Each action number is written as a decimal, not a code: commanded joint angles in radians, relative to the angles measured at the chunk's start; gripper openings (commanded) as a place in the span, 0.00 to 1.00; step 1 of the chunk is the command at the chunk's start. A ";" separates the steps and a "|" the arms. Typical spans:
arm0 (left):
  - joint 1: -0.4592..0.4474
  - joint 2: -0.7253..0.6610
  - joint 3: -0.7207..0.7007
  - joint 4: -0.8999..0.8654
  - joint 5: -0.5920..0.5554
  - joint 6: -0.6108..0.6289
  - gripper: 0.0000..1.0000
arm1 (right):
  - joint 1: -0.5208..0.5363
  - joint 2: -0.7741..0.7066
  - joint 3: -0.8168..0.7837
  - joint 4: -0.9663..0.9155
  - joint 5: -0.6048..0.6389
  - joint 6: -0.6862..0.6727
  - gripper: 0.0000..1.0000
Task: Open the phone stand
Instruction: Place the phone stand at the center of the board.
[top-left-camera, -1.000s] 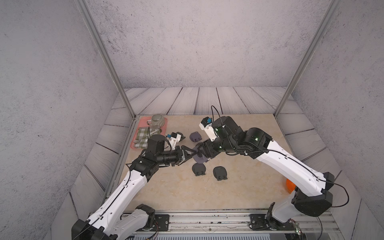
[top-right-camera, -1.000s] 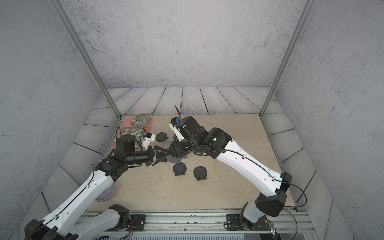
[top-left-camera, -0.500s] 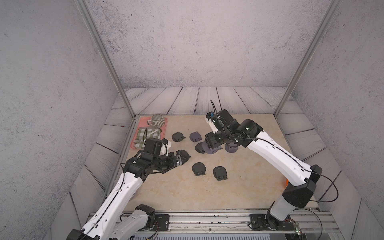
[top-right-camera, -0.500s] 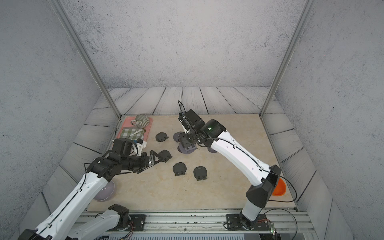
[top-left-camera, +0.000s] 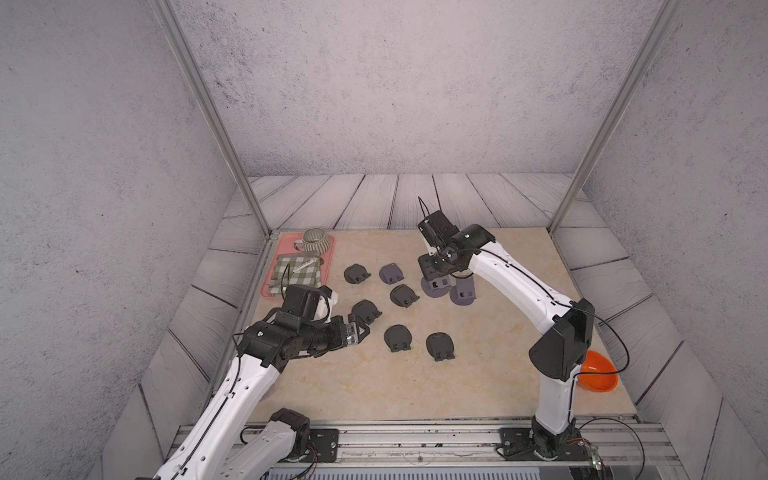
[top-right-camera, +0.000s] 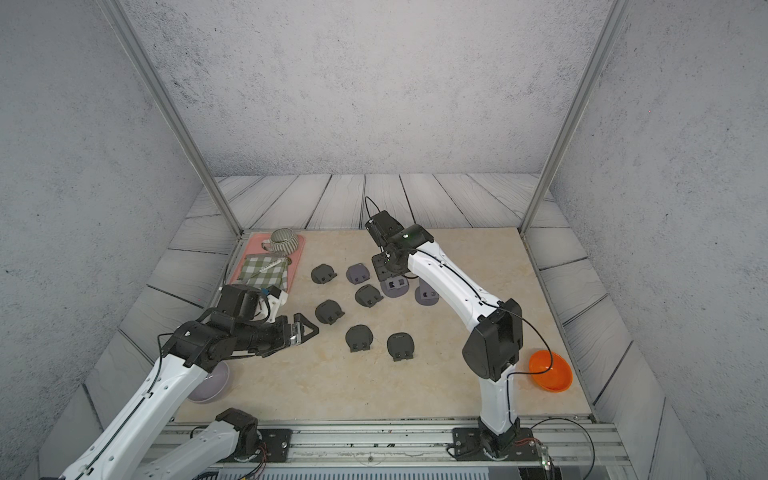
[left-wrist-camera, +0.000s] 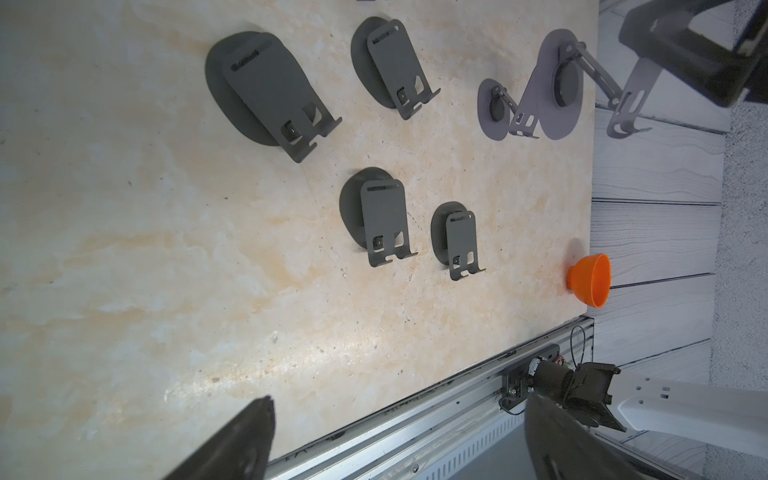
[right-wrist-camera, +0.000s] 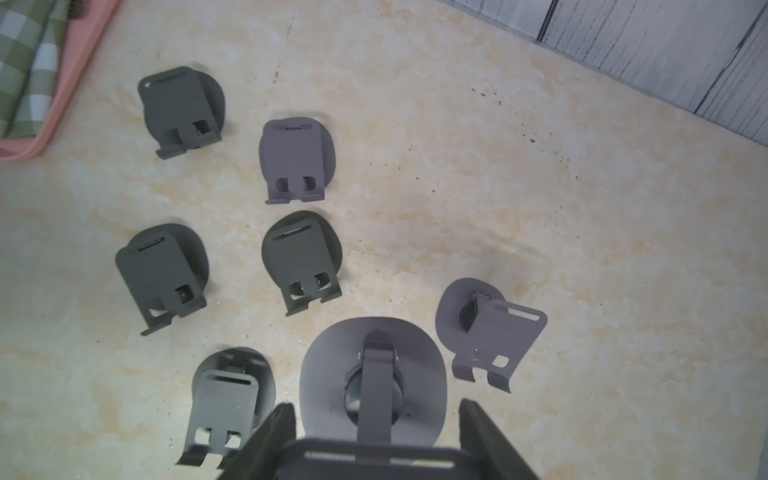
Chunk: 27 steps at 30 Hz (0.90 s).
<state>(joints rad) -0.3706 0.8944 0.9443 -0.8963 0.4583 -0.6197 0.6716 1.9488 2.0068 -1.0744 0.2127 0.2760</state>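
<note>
I should lower the grey-purple phone stand, still held well above the table, and only then open my right gripper to let go of it on the table (top-left-camera: 434, 296) (right-wrist-camera: 385, 321), between a folded dark stand and the unfolded grey stand.
My right gripper (top-left-camera: 435, 271) (right-wrist-camera: 376, 405) is shut on the top plate of a grey-purple phone stand (top-left-camera: 436, 286) (right-wrist-camera: 374, 374). That stand is unfolded, with its arm and round base hanging below the plate, well above the table. A second unfolded grey stand (top-left-camera: 463, 293) (right-wrist-camera: 490, 332) sits on the table right beside it. Several folded dark stands (top-left-camera: 403, 296) lie flat in the middle. My left gripper (top-left-camera: 359, 330) (left-wrist-camera: 401, 411) is open and empty, well above the table, in front of a folded stand (top-left-camera: 365, 311).
At the back left, a pink tray (top-left-camera: 329, 266) holds a striped mug (top-left-camera: 316, 241) and a checked cloth (top-left-camera: 297, 270). An orange bowl (top-left-camera: 598, 374) sits near the front right edge. A pale bowl (top-right-camera: 212, 384) lies under my left arm.
My left gripper opened, let go of the stand and drew back to the front left. The right gripper carried the unfolded stand toward the back right.
</note>
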 joint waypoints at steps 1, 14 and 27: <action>0.006 -0.012 0.006 -0.034 -0.008 0.029 0.98 | -0.013 0.044 0.053 -0.007 0.005 -0.001 0.58; 0.006 0.000 -0.013 -0.029 -0.007 0.026 0.98 | -0.067 0.199 0.075 0.037 -0.065 0.004 0.57; 0.006 0.005 -0.032 -0.016 0.000 0.014 0.98 | -0.133 0.298 0.084 0.064 -0.119 0.019 0.56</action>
<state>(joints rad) -0.3706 0.9051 0.9257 -0.9131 0.4580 -0.6083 0.5488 2.2303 2.0579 -1.0149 0.1135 0.2802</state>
